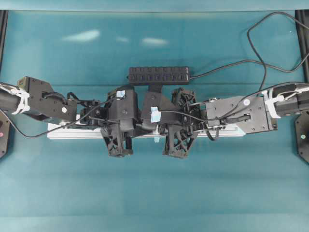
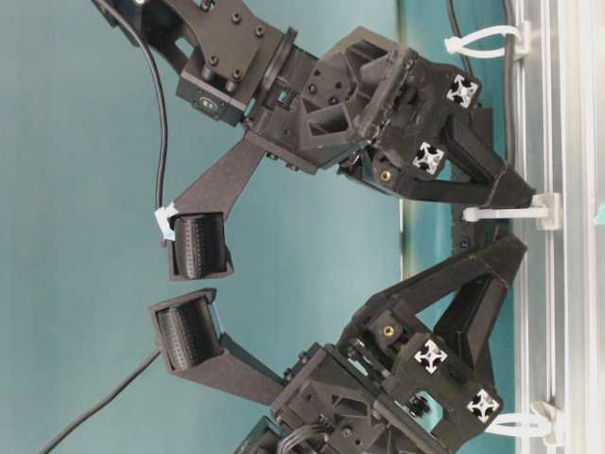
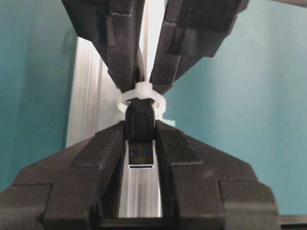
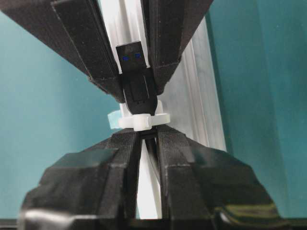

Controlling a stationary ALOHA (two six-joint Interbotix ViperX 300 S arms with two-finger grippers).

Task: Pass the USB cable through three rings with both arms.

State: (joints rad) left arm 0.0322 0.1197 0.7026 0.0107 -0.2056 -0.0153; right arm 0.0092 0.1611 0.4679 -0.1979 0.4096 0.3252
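Note:
I will open my right gripper while my left gripper pulls the plug through, because the middle ring blocks my right gripper, and then take the cord with my right gripper past the ring (image 4: 140, 93).
The USB cable's black plug (image 3: 140, 139) pokes through the middle white ring (image 3: 143, 94) on the silver rail (image 3: 91, 96), its metal end toward the left wrist camera. My left gripper (image 3: 140, 133) has its fingertips pressed on both sides of the plug's black housing. My right gripper (image 4: 144, 136) sits on the other side of that ring (image 4: 142, 120), shut on the thin black cord just behind it. The two grippers meet nose to nose at this ring (image 2: 510, 214). Two more rings (image 2: 482, 39) (image 2: 526, 423) stand along the rail, and the cord runs through the first.
A black multi-port hub (image 1: 159, 75) lies behind the rail (image 1: 63, 131). Its cord (image 1: 264, 72) loops over the teal table at back right. Both arms crowd the middle of the rail. Black frame posts stand at the table's left and right edges.

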